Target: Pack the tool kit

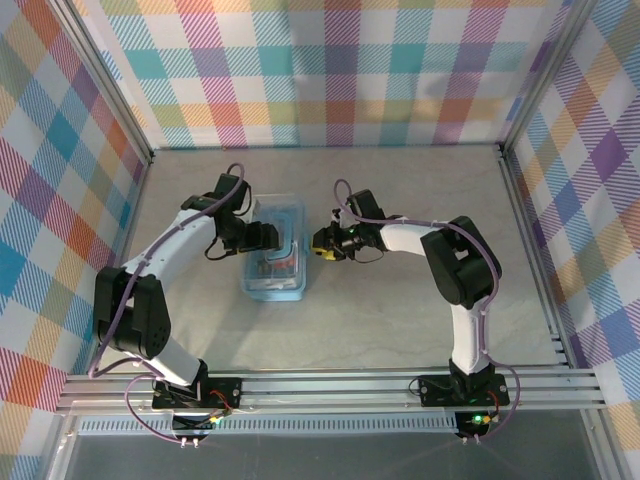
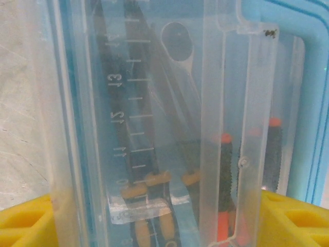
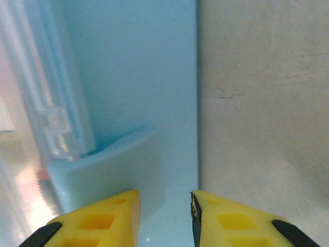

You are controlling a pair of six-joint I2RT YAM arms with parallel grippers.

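The blue latch sticks out next to the narrow gap of my right gripper, so I should open my fingers wide and grab the latch (image 3: 115, 162) by both of its edges.
The tool kit is a light-blue case (image 1: 284, 216) with a clear lid, lying mid-table between my arms. Through the lid (image 2: 169, 103) I see slim screwdrivers inside, one with a black-and-orange handle (image 2: 225, 170) and others with dark shafts and yellowish collars (image 2: 154, 180). My left gripper (image 1: 262, 238) reaches over the case from the left. Its yellow fingers (image 2: 288, 216) stand wide against both long sides of the lid, the left gripper (image 2: 159, 206) closed around it. My right gripper (image 1: 322, 243) is at the case's right edge (image 3: 144, 77). The right gripper (image 3: 164, 200) has its jaws partly apart, with blue plastic showing in the gap.
Bare grey tabletop (image 3: 262, 103) lies right of the case. Plaid walls with metal frame posts (image 1: 150, 150) enclose the table on three sides. An aluminium rail (image 1: 330, 385) runs along the near edge, by the arm bases.
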